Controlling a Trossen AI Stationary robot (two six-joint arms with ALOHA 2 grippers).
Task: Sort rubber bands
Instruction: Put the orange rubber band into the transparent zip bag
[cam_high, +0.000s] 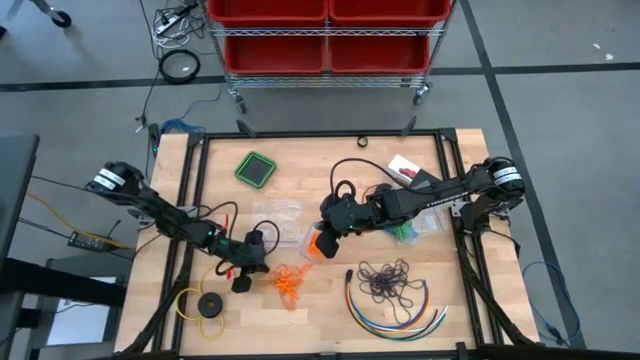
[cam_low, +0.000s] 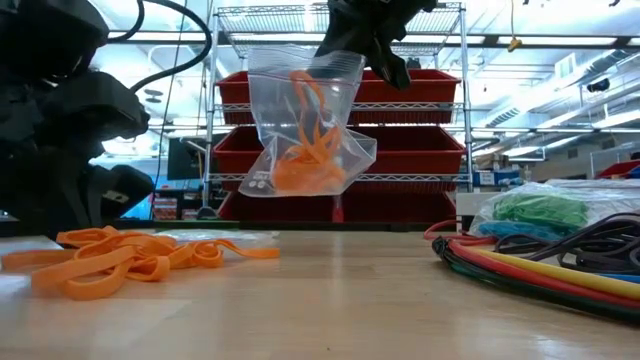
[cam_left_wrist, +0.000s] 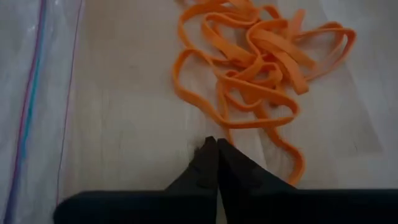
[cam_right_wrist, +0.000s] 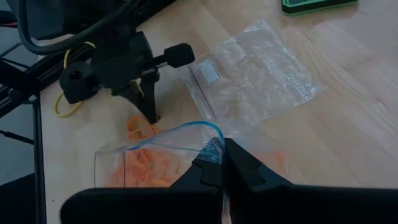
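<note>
My left gripper needs to open its shut fingers, which are next to an orange rubber band, and close around a rubber band from the orange pile (cam_left_wrist: 258, 74) before it goes to the bag.
A loose pile of orange rubber bands (cam_left_wrist: 261, 62) lies on the wooden table (cam_high: 320, 320) near its front left. My left gripper (cam_left_wrist: 215, 144) is shut, its tips down on the table at the pile's edge. Right of it, above the table's middle, my right gripper (cam_right_wrist: 222, 146) is shut on a clear zip bag (cam_low: 305, 130) with orange bands in its bottom. Green bands (cam_low: 535, 212) lie in another bag at the right. A dark purple bunch (cam_high: 387, 280) lies at the front right. My left gripper's shut fingertips (cam_left_wrist: 210, 149) stand on the table, slanting down, right beside one orange strand (cam_left_wrist: 225, 129); whether they touch or pinch it I cannot tell. My right gripper pinches the bag's open rim at the blue zip line (cam_right_wrist: 211, 142) between its two fingers. The fingers slant down from the table's right. The bag hangs below them, clear of the table, its mouth agape.
Empty clear bags (cam_high: 280, 215) lie between the two arms. Long coloured cables (cam_high: 395, 312) curve along the front right. A yellow ring with a black disc (cam_high: 203, 304) sits at the front left, a green square (cam_high: 255, 168) at the back. Red bins (cam_high: 325, 40) stand beyond the table.
</note>
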